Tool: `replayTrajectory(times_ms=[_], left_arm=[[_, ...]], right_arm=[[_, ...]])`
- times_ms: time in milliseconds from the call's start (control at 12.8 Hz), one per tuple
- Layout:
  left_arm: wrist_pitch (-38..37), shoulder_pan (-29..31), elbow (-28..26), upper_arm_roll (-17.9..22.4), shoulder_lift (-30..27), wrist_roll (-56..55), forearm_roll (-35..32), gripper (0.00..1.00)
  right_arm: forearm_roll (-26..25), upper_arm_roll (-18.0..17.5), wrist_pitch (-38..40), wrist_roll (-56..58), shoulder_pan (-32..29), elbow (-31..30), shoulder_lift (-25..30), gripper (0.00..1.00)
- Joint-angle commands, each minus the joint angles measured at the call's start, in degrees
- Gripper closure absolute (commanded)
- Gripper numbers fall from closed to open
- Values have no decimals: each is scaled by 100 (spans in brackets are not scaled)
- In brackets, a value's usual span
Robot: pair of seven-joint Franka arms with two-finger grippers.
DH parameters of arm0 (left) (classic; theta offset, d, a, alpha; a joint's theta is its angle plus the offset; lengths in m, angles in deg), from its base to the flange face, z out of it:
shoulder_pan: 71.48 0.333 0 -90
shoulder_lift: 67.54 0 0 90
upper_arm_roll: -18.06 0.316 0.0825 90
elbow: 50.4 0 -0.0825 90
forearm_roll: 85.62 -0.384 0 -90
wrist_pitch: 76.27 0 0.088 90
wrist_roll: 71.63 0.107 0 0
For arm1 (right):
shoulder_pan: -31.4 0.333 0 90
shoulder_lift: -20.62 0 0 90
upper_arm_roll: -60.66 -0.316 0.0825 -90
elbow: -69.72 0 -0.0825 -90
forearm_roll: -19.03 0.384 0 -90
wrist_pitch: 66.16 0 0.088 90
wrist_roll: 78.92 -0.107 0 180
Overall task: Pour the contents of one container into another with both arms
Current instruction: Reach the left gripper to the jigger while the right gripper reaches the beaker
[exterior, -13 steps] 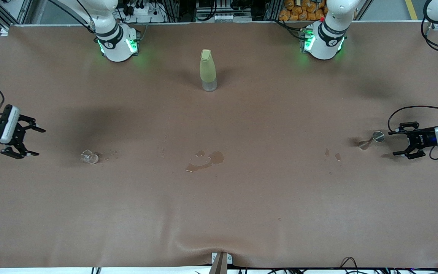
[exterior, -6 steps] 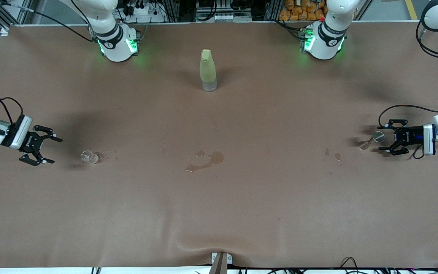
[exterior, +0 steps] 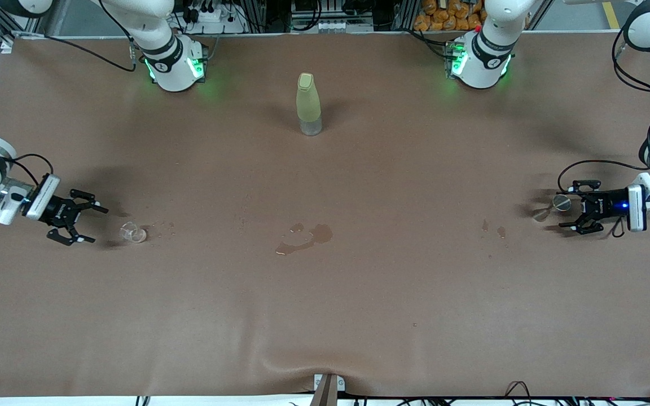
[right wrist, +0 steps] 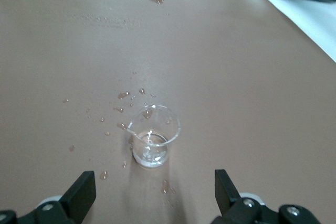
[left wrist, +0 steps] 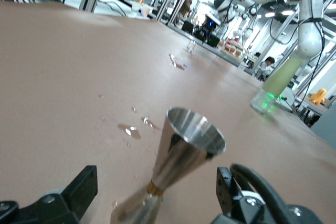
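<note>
The middle of the glass beaker's body (exterior: 134,233) (right wrist: 151,149), below the beaker's rim, will be held by my right gripper, because that leaves the beaker's opening free for pouring.
A small clear glass beaker (exterior: 133,232) stands on the brown table toward the right arm's end, with drops around it. My right gripper (exterior: 98,225) is low and open, just short of the beaker (right wrist: 152,141), which stands ahead of the fingertips (right wrist: 81,191) and not between them. Toward the left arm's end stands a steel jigger (exterior: 552,207). My left gripper (exterior: 563,211) is open around it. In the left wrist view the jigger (left wrist: 181,163) has its lower cone between the spread fingers (left wrist: 231,182), with no contact.
A tall pale green bottle (exterior: 308,104) stands mid-table near the robots' bases. A puddle (exterior: 304,238) lies in the middle of the table. A few drops (exterior: 492,228) lie beside the jigger, toward the puddle.
The right gripper came down and both moved inward. The right one closed in on the beaker and the left one slid its open fingers around the jigger.
</note>
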State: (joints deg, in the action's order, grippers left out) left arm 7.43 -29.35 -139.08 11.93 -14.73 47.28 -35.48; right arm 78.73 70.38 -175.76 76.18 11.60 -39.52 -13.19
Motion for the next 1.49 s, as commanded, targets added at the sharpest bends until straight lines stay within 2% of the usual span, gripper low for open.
replayTrajectory(times_ms=[0, 627, 941, 1412], left_arm=[[-152, 15, 105, -38, 116, 168, 119, 0], [-108, -2, 88, -29, 230, 1336, 154, 0], [-116, 6, 88, -55, 327, 1424, 365, 0], [-160, -47, 88, -108, 380, 1688, 400, 0]], right_arm=[[348, -58, 376, 397, -174, 254, -388, 0], [1122, -58, 755, 1215, -280, 325, -890, 0], [1420, -58, 790, 1504, -280, 368, -1066, 0], [1579, -67, 887, 1645, -227, 377, -1268, 0]])
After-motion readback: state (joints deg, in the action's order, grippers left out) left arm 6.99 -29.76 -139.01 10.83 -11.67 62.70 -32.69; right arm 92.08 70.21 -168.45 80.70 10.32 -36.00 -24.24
